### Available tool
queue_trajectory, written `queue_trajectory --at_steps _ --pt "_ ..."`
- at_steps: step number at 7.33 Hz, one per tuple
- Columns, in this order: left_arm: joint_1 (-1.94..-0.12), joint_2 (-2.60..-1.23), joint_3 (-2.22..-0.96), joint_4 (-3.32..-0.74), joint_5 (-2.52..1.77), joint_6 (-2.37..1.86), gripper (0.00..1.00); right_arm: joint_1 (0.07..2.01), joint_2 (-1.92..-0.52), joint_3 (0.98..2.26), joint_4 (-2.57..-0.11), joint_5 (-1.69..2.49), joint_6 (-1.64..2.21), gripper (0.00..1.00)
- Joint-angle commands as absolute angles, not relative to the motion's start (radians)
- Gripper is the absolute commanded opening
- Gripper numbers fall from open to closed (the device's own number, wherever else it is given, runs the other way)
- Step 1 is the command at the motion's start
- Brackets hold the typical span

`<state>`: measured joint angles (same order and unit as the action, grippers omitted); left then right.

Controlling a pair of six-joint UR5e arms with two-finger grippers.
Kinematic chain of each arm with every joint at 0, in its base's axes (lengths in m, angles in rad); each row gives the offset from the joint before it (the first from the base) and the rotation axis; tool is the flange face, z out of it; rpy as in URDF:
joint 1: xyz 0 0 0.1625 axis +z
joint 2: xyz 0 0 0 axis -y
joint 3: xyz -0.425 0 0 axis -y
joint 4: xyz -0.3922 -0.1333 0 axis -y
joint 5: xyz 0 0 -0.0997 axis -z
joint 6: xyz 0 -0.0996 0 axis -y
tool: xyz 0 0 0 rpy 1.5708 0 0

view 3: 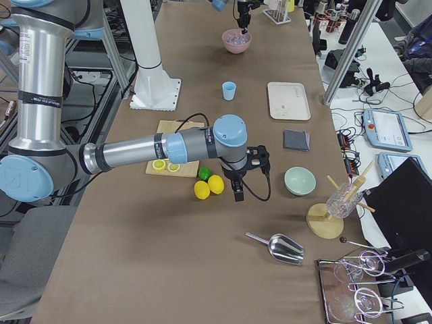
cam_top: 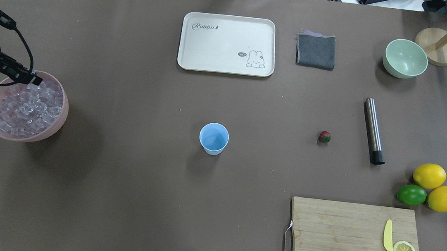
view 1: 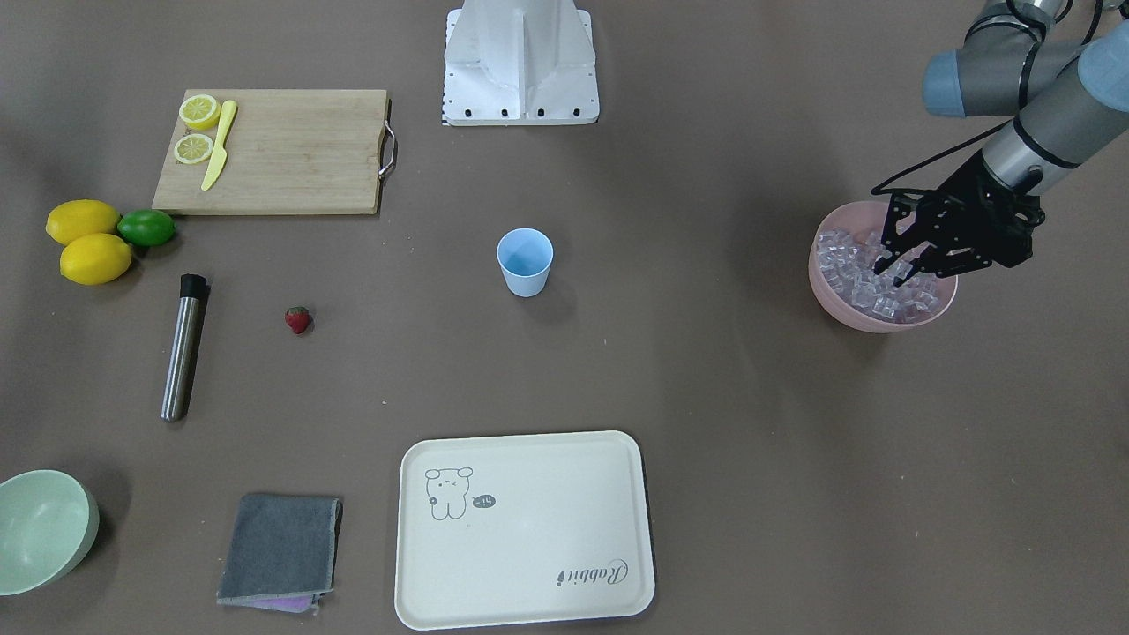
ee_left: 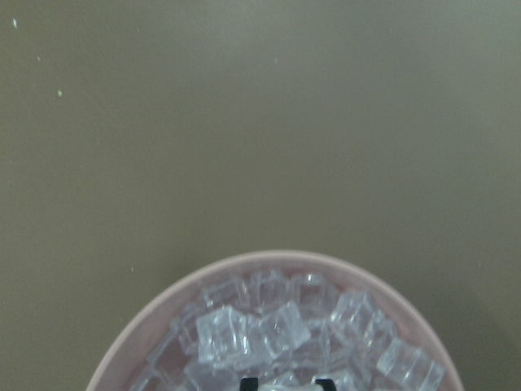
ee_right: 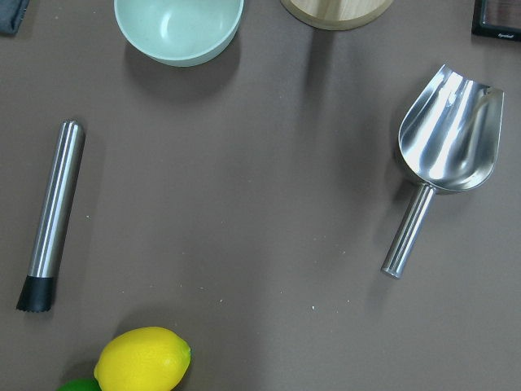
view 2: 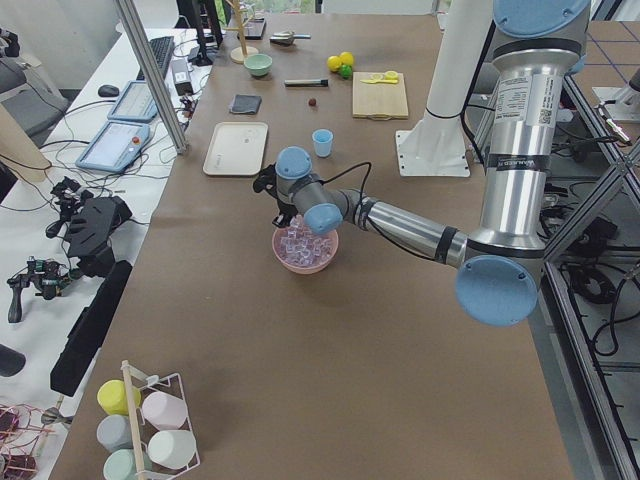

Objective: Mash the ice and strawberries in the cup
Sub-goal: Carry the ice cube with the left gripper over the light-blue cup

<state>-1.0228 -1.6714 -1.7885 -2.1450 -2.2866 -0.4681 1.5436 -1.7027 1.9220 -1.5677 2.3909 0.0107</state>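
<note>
The ice cube will drop from my left gripper inside the empty light blue cup (view 1: 532,250) at the table's middle.
The light blue cup (view 1: 525,261) stands upright and empty at the table's middle, also in the overhead view (cam_top: 214,138). The strawberry (view 1: 298,319) lies alone on the table beside it. The ice (view 1: 847,265) fills a pink bowl (view 1: 860,319) far from the cup. My left gripper (view 1: 892,273) is raised above that bowl. In the left wrist view its tips (ee_left: 282,383) stand a cube's width apart with a pale cube between them, so it looks shut on an ice cube. My right gripper (view 3: 237,192) hangs above the table near the lemons; I cannot tell its state.
A steel muddler (view 1: 183,347) lies beyond the strawberry. A cutting board (view 1: 291,150) holds lemon halves and a yellow knife. Two lemons and a lime (view 1: 146,227), a pale green bowl (view 1: 35,529), a grey cloth (view 1: 280,547), a cream tray (view 1: 525,608) and a metal scoop (ee_right: 444,155) lie around.
</note>
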Motion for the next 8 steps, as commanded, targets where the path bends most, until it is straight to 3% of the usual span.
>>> queue_trajectory --at_steps 1,8 --pt "-0.985 -1.774 -1.781 -2.146 -2.278 -0.663 0.0 1.543 -1.703 1.922 -1.568 2.391 0.011 1.0" --pt "-0.637 -2.084 -1.735 -2.143 -1.955 -1.161 0.0 1.543 -1.701 1.925 -1.568 2.391 0.011 1.0"
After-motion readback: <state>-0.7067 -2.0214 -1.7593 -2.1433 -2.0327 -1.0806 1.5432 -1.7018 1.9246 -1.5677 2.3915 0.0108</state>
